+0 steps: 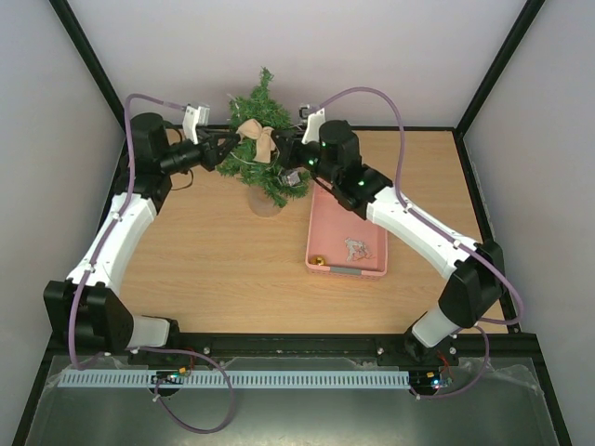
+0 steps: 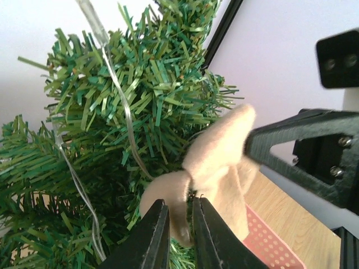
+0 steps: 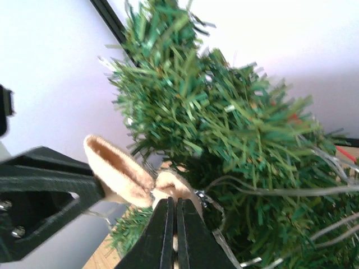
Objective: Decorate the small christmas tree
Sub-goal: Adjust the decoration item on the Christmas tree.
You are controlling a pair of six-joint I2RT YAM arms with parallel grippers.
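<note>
The bow's loop is bunched toward its knot, so my left gripper should open and retake the loop's outer edge [image 1: 244,128] to spread it while my right gripper steadies the bow.
The small christmas tree [image 1: 267,111] stands at the table's back middle, with a clear light string [image 2: 119,94] draped over its branches. A beige fabric bow [image 1: 257,136] sits against its front. My left gripper [image 1: 230,147] reaches in from the left and is shut on one loop of the bow [image 2: 219,157]; fabric fills the narrow gap at its tips [image 2: 179,224]. My right gripper [image 1: 284,149] comes from the right, its jaws [image 3: 171,218] pressed together on the bow's lower part [image 3: 168,188]. The tree fills both wrist views [image 2: 129,95] [image 3: 224,112].
A pink plastic basket [image 1: 321,218] lies right of the tree, holding a gold ornament [image 1: 319,261] and a silvery piece [image 1: 356,247]. The white back wall and a black frame post stand just behind the tree. Bare wooden table lies in front.
</note>
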